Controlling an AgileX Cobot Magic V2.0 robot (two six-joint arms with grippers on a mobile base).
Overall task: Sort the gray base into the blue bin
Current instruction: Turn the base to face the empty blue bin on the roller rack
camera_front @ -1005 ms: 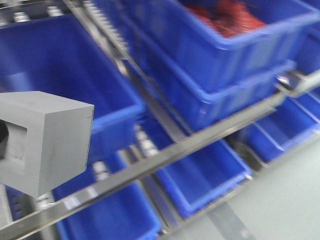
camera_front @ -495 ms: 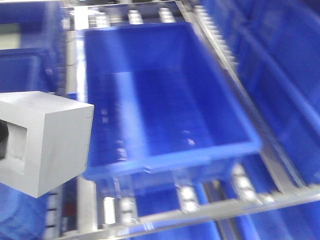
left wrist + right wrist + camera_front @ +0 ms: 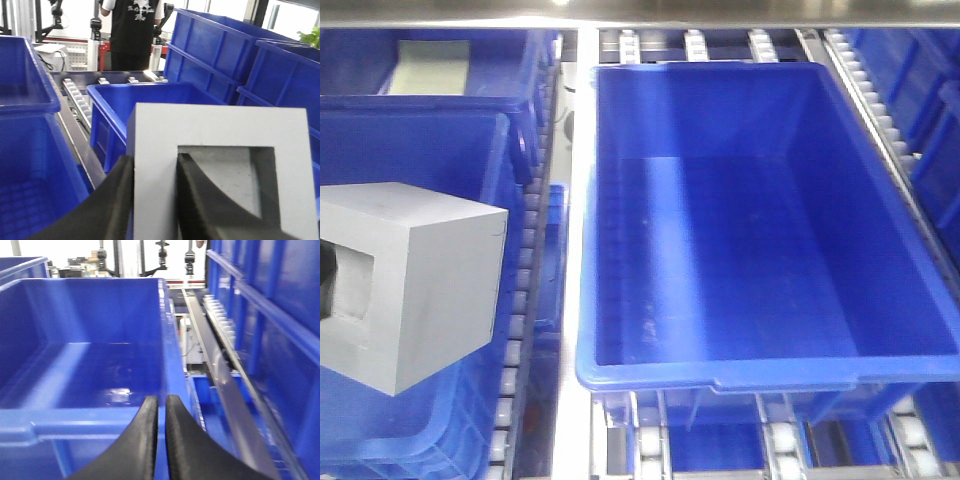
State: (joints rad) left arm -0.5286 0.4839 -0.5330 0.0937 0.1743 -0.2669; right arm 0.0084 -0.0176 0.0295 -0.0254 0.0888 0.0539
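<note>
I need to release the gray base on the empty blue bin's bottom, left gripper beside its near side (image 3: 722,331).
The gray base (image 3: 420,280) is a light gray block with a square recess, at the left of the front view, above the left bins. My left gripper (image 3: 155,159) is shut on one wall of the gray base (image 3: 220,125), one finger outside and one inside the recess. A dark fingertip (image 3: 325,285) shows in the recess. The empty blue bin (image 3: 750,375) fills the middle and right of the front view, to the right of the base. My right gripper (image 3: 161,399) is shut and empty, at the near rim of a blue bin (image 3: 100,315).
Another blue bin (image 3: 410,140) lies under the gray base, and one behind it holds a pale flat item (image 3: 430,65). Roller rails (image 3: 525,300) run between bins. Stacked blue bins (image 3: 225,45) stand at the right. A person in black (image 3: 130,30) stands behind the rack.
The front view has swung from stacked bins with red parts to the empty blue bin, now sharp and centred. The gray base stays held at the same spot in the view.
</note>
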